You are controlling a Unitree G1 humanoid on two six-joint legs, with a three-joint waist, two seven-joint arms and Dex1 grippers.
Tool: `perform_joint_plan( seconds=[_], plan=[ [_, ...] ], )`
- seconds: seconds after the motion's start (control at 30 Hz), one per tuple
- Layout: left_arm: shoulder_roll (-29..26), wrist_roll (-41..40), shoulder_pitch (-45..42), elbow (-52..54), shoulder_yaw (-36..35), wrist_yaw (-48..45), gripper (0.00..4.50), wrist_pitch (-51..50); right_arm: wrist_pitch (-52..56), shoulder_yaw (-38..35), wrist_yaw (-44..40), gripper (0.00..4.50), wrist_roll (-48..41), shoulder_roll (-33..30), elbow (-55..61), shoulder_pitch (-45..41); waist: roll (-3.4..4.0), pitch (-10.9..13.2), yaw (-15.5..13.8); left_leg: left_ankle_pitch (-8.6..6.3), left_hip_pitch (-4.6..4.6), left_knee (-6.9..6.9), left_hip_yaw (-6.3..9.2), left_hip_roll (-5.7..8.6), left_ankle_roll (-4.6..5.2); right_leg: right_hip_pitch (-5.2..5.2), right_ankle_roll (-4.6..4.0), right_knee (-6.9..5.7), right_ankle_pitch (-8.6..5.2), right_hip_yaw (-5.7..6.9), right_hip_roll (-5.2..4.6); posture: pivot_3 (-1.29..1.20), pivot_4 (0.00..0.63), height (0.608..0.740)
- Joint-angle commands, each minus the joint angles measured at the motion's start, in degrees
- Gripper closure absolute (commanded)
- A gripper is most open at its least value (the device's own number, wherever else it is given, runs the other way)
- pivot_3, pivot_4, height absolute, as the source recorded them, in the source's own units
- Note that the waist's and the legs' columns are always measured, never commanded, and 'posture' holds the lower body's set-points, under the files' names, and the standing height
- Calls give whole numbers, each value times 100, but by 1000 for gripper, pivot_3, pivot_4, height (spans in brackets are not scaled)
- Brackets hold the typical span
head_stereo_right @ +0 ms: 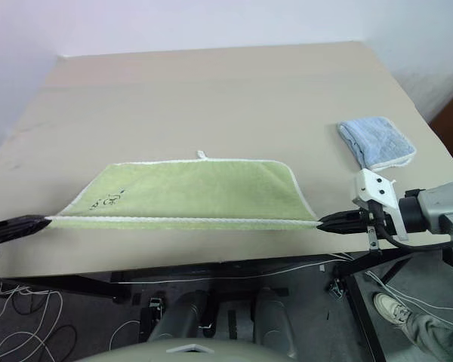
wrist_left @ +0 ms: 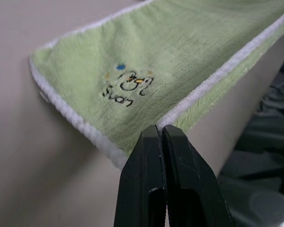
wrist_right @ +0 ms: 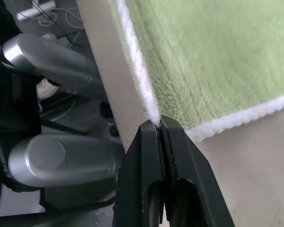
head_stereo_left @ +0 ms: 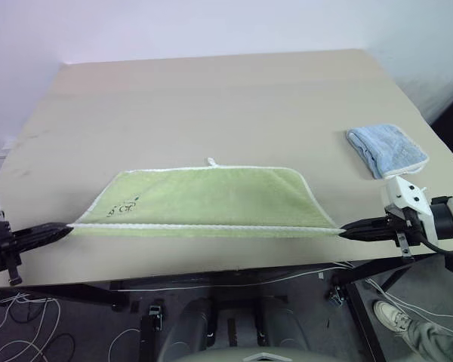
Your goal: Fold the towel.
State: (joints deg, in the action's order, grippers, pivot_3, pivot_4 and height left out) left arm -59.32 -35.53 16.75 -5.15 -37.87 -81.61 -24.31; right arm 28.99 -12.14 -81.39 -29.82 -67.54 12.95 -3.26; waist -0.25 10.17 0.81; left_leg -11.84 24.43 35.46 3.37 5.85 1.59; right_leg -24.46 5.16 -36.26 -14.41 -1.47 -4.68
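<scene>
My left gripper is to let go of the towel's near corner, now held at the table's near part, on its far corner (head_stereo_left: 117, 175) (wrist_left: 38, 57), just past the dark embroidered mark.
The light green towel (head_stereo_left: 204, 202) with white edging lies across the near part of the table, its near edge stretched taut between my two grippers and its far edge resting on the table with a small white loop (head_stereo_left: 211, 161). A dark embroidered mark (wrist_left: 128, 86) sits near its left corner. My left gripper (head_stereo_left: 63, 228) is shut on the towel's near left corner. My right gripper (head_stereo_left: 344, 231) is shut on the near right corner. Both corners show pinched between the black fingers (wrist_left: 161, 137) in the wrist views (wrist_right: 159, 125).
A smaller light blue folded cloth (head_stereo_left: 386, 150) lies on the beige table (head_stereo_left: 211, 98) at the right, beyond my right gripper. Cables lie on the floor below the table's near edge. A person's shoe (head_stereo_left: 392, 315) shows at the lower right.
</scene>
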Motion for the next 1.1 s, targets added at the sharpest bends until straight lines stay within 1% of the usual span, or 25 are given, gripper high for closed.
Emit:
perform_joint_plan(
  seconds=[0.03,0.13,0.2,0.3,0.43,0.57,0.67,0.8,1.1],
  plan=[
    [-191,190,-104,-488,-296,201,4453,-8,136,-294,83,4500,148,-286,-197,33,-2,-1,-17,0,0,-6,0,0,1,0,0,6,0,1,0,0,150,740],
    [-38,232,-921,-768,148,526,4453,187,217,20,284,4500,18,3,-364,-470,2,-1,-44,-1,0,-14,-3,0,1,2,0,15,1,6,-4,0,150,740],
    [52,171,-1547,-937,402,732,4453,103,242,237,356,4500,23,167,-573,-828,1,-2,-40,-1,-2,-15,-3,-1,0,4,1,15,2,9,-5,0,150,740],
    [-42,290,-2190,-1347,803,647,4453,95,136,530,348,4500,131,327,-922,-1308,0,-2,-20,0,0,-14,-4,-1,1,2,2,16,3,10,-5,0,150,740],
    [-140,594,-2855,-2075,1293,487,4453,301,18,859,555,4500,314,809,-1774,-2152,1,-2,39,-1,1,-24,-15,0,2,-11,23,14,16,3,0,0,150,740],
    [-21,861,-3294,-2601,1717,376,4453,555,-366,1206,690,4500,684,1322,-2555,-2758,0,-2,11,0,-1,-23,-14,0,1,-12,26,5,18,6,2,0,150,740],
    [164,962,-3513,-2806,1876,418,4453,788,-290,1166,781,4500,605,1736,-3033,-3246,1,-2,2,0,0,-21,-15,3,1,-12,26,5,19,5,2,0,150,740],
    [368,981,-3767,-2864,1899,549,4453,864,-430,1283,695,4500,772,1915,-3391,-3438,-1,-3,-28,0,1,-20,-11,4,2,-10,28,4,20,9,2,0,150,740],
    [402,1469,-4960,-4293,2179,680,4453,1413,-821,1364,812,4500,1194,2355,-4285,-3922,-2,-3,26,7,-1,-3,-10,10,8,-10,39,-14,26,11,6,0,150,740]
  ],
)
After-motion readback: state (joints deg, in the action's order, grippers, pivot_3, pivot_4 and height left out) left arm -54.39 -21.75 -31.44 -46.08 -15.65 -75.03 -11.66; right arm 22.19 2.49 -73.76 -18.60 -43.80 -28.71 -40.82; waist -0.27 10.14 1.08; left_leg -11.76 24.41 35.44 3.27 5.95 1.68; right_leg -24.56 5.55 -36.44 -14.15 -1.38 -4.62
